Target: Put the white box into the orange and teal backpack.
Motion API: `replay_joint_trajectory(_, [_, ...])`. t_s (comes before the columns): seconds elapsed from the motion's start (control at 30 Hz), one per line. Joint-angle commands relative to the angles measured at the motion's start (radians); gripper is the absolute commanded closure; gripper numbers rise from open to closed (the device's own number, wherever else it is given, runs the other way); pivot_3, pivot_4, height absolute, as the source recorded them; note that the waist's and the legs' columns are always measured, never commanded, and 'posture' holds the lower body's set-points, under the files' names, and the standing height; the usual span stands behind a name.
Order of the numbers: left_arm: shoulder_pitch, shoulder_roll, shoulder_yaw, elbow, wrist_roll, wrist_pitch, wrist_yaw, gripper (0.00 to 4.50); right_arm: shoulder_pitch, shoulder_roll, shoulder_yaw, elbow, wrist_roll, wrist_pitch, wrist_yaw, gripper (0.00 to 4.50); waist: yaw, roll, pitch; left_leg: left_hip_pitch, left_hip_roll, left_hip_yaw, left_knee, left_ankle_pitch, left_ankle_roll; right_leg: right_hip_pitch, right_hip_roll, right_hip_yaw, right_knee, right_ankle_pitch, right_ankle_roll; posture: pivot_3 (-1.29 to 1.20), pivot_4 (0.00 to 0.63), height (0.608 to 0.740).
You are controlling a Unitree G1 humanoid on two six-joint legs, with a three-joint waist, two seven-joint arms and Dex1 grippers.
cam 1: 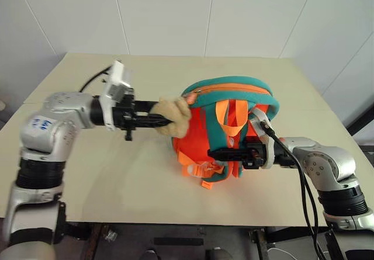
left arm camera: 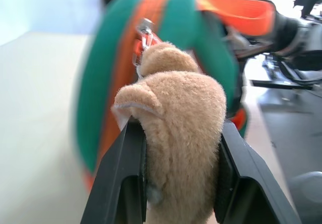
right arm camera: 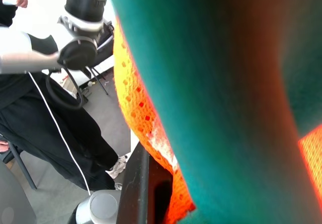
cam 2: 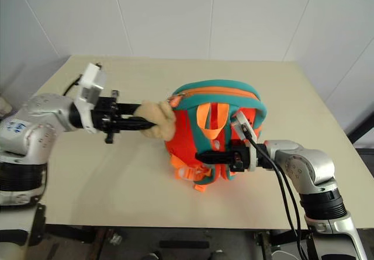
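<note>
Next, I let the tan plush toy go from my left gripper beside the backpack's lower edge (cam 1: 159, 153), close to the orange straps. The toy still hangs from the backpack's side.
The orange and teal backpack (cam 1: 229, 88) stands upright in the middle of the table, its straps facing me. A tan plush toy (cam 1: 176, 115) hangs from its left side. My left gripper (cam 1: 167, 120) reaches in level from the left and is shut on the toy; in the left wrist view its black fingers (left arm camera: 126, 178) press the plush (left arm camera: 176, 133) from both sides. My right gripper (cam 1: 214, 153) comes from the right across the pack's lower front, shut on a teal strap (right arm camera: 226, 108) against orange mesh (right arm camera: 138, 118). The white box is hidden or out of view.
The beige table (cam 1: 117, 178) has bare room to the left of and in front of the pack, and white walls stand close behind. A black cable (cam 1: 301, 184) runs along my right arm. A person in dark clothing (right arm camera: 45, 118) stands beyond the table's edge.
</note>
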Motion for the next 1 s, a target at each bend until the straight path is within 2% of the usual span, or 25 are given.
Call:
replay_joint_trajectory(0.03, [-0.019,0.023,0.043,0.112,0.042,-0.062,-0.002,3.03,0.015,-0.004,-0.036,-0.041,0.019,-0.012,-0.014,4.50,0.001,0.000,0.000,0.000,0.000,0.000,0.000,0.000,0.000,0.000,0.000,0.000,0.000,0.000,0.000,0.00,0.150,0.740])
replay_joint_trajectory(0.13, [0.004,0.019,0.025,0.208,0.086,-0.119,-0.013,3.03,0.029,-0.003,-0.043,-0.058,0.025,-0.010,-0.027,4.50,0.002,0.000,0.000,0.000,0.000,0.000,0.000,0.000,0.000,0.000,0.000,0.000,0.000,0.000,0.000,0.00,0.150,0.740])
replay_joint_trajectory(0.27, [0.104,-0.033,-0.091,0.257,0.187,-0.213,-0.036,3.03,0.057,0.001,-0.057,-0.079,0.036,-0.011,-0.052,4.50,0.001,0.001,0.000,0.000,0.000,0.000,-0.002,0.000,0.000,0.000,0.000,0.000,0.000,0.000,-0.001,0.00,0.150,0.740])
replay_joint_trajectory(0.43, [0.154,-0.198,-0.166,0.377,0.263,-0.308,0.007,3.03,0.066,0.069,-0.102,-0.081,0.050,-0.071,-0.128,4.50,0.008,0.001,0.000,0.000,0.000,0.000,0.000,0.000,0.000,-0.001,0.000,0.000,0.001,0.000,-0.001,0.00,0.150,0.740])
replay_joint_trajectory(0.5, [0.165,-0.235,-0.177,0.401,0.291,-0.355,0.018,3.03,0.076,0.078,-0.105,-0.084,0.051,-0.072,-0.139,4.50,0.012,0.000,0.000,0.000,0.000,0.000,0.001,0.000,0.000,0.000,0.000,0.000,0.002,0.000,-0.001,0.00,0.150,0.740])
replay_joint_trajectory(0.63, [0.209,-0.237,-0.185,0.373,0.323,-0.417,0.005,3.03,0.109,0.091,-0.087,-0.094,-0.007,-0.142,-0.164,4.50,0.012,0.001,-0.001,0.000,0.000,0.000,0.002,0.000,0.000,0.001,0.000,0.000,0.002,0.000,-0.001,0.00,0.150,0.740])
replay_joint_trajectory(0.73, [0.238,-0.190,-0.170,0.317,0.329,-0.415,-0.002,3.03,0.135,0.083,-0.073,-0.096,-0.078,-0.228,-0.167,4.50,0.012,0.001,-0.001,0.000,0.000,0.000,0.003,0.000,0.000,0.001,0.000,0.000,0.003,0.000,0.000,0.00,0.150,0.740])
replay_joint_trajectory(0.77, [0.247,-0.174,-0.158,0.294,0.326,-0.413,0.002,2.61,0.148,0.078,-0.075,-0.106,-0.077,-0.240,-0.152,4.15,0.010,0.001,-0.001,0.001,0.000,0.000,0.003,0.000,0.000,0.001,0.000,0.000,0.003,0.000,0.000,0.00,0.150,0.740])
replay_joint_trajectory(0.87, [0.281,-0.127,-0.116,0.219,0.287,-0.388,-0.007,1.82,0.177,0.073,-0.077,-0.127,-0.112,-0.298,-0.156,3.28,0.005,0.001,-0.001,0.001,0.000,0.000,0.003,0.000,0.000,0.001,0.000,0.000,0.003,0.000,0.000,0.00,0.150,0.740])
replay_joint_trajectory(1.0, [0.356,-0.072,-0.057,0.042,0.213,-0.289,-0.008,0.53,0.217,0.028,-0.107,-0.134,-0.173,-0.374,-0.159,1.91,0.005,0.001,-0.001,0.001,0.000,0.000,0.001,0.000,0.000,0.000,0.000,0.000,0.002,0.000,0.000,0.00,0.150,0.740])
